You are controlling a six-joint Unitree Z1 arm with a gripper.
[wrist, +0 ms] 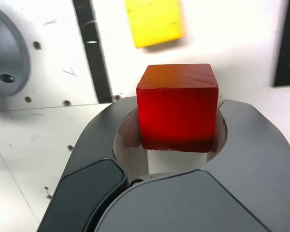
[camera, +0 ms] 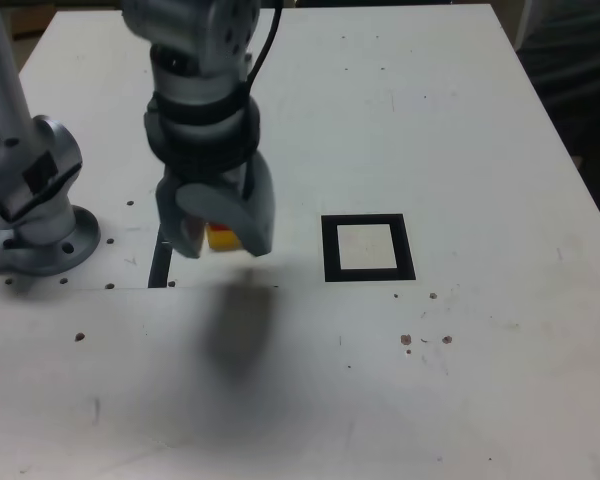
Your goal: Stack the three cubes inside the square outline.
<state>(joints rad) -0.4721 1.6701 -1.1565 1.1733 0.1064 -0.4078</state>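
Note:
Next, my gripper releases the red cube on the white patch within the square outline [camera: 365,250], near the outline's front bar. The red cube is now a little above the table.
The red cube [wrist: 177,106] fills the middle of the wrist view, clamped between the grey jaws. My gripper [camera: 220,240] is shut on it and hangs a little above the table, left of the square outline [camera: 368,247] in the exterior view. From that camera the fingers hide nearly all of the red cube. The yellow cube [wrist: 153,21] lies on the table just beyond the held cube, and the exterior view shows it as a yellow patch [camera: 223,237] between the fingers. A corner of the outline [wrist: 286,43] reaches the wrist view's edge.
The arm's round grey base [camera: 42,235] is bolted at the exterior view's left. A narrow black strip [camera: 160,262] runs on the table between base and gripper. The gripper's shadow [camera: 240,330] falls on the white tabletop in front.

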